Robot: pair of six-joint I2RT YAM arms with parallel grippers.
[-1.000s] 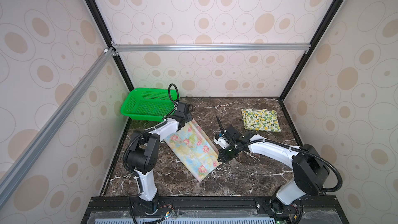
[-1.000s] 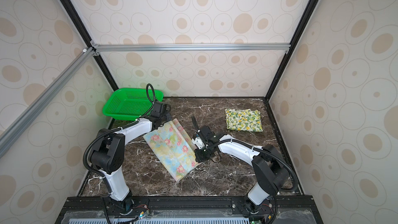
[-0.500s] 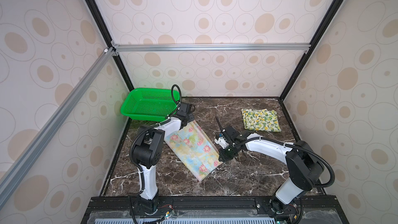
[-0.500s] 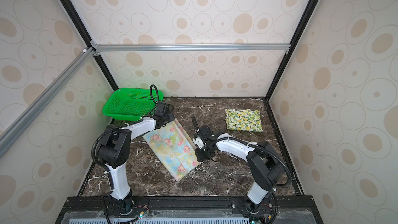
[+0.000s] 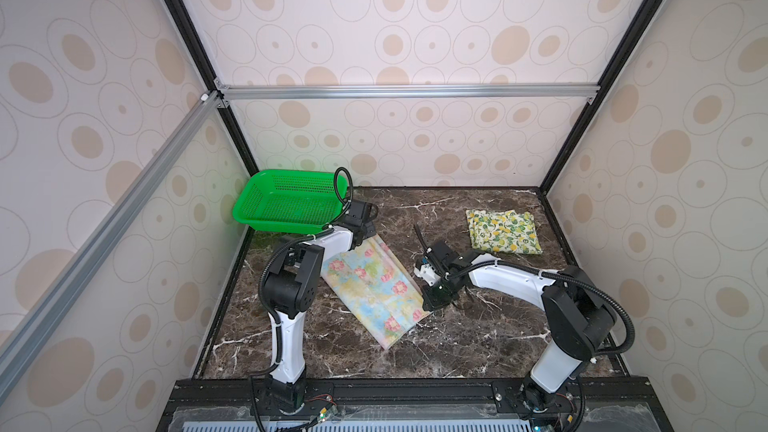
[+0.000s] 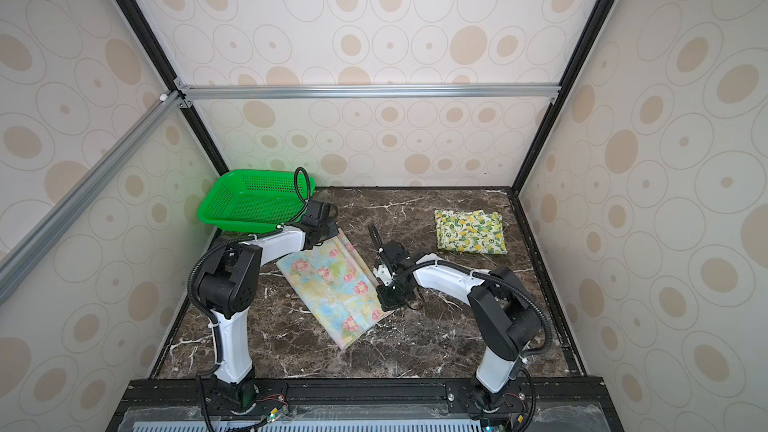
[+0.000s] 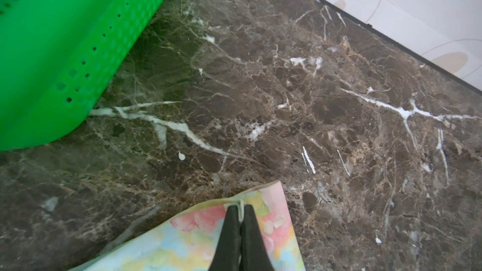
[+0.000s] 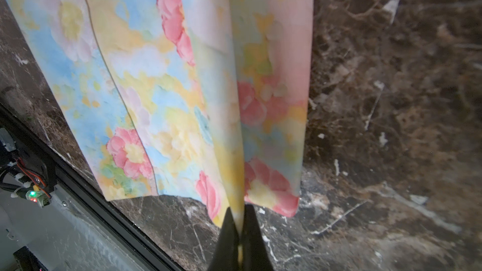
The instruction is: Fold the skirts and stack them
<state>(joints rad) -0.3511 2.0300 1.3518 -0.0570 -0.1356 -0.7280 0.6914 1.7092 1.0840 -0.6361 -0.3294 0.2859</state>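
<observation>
My right gripper needs to let go of the pastel skirt's edge over the lower layer's near corner with the pink flower (image 5: 429,311) (image 8: 277,211).
The pastel yellow-blue skirt (image 5: 370,288) (image 6: 332,284) with pink flowers lies as a long strip, slanting across the left-middle of the marble table. My left gripper (image 5: 368,235) (image 6: 332,231) (image 7: 241,208) is shut on its far corner, beside the basket. My right gripper (image 5: 430,305) (image 6: 386,305) (image 8: 239,208) is shut on the near right edge of the skirt (image 8: 167,87), and the pinched cloth rises in a fold. The lemon-print skirt (image 5: 503,231) (image 6: 469,231) lies folded at the back right, apart from both grippers.
A green perforated basket (image 5: 291,201) (image 6: 249,201) (image 7: 52,48) stands tilted in the back left corner, close to my left wrist. The enclosure walls ring the table (image 5: 478,338), and a black rail runs along its front edge.
My left gripper has come down a little and slightly to the right with the skirt corner held. My right gripper has hardly moved, and both grips are unchanged.
</observation>
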